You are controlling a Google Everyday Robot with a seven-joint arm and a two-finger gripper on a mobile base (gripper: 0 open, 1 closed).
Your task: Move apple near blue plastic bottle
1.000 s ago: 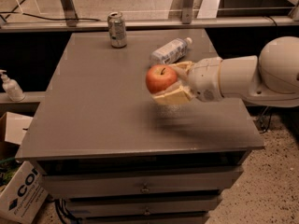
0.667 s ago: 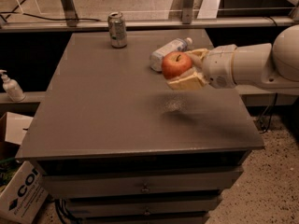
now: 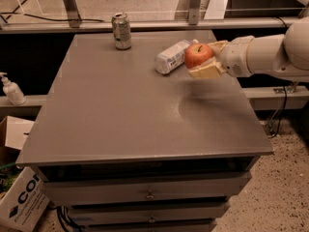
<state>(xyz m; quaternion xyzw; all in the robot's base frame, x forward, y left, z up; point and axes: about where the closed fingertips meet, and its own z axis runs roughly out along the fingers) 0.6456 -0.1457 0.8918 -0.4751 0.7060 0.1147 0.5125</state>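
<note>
The robot's gripper will let go of the apple on the grey table, snug (image 3: pixel 191 59) against the blue plastic bottle near its far end.
My gripper (image 3: pixel 202 58) comes in from the right and is shut on the red-orange apple (image 3: pixel 198 55), holding it above the grey table (image 3: pixel 120 110). The clear plastic bottle (image 3: pixel 171 58) lies on its side on the table's far right part, just left of the apple. The apple hangs beside the bottle's right end, and its shadow falls on the table in front of the bottle.
A silver drink can (image 3: pixel 121 31) stands at the table's back edge, left of the bottle. A small white pump bottle (image 3: pixel 11 90) stands on a ledge to the left. A cardboard box (image 3: pixel 21 202) sits on the floor at the lower left.
My gripper has carried the apple away from the table's middle toward the back right, and it now sits right beside the bottle. The bottle and can have not moved.
</note>
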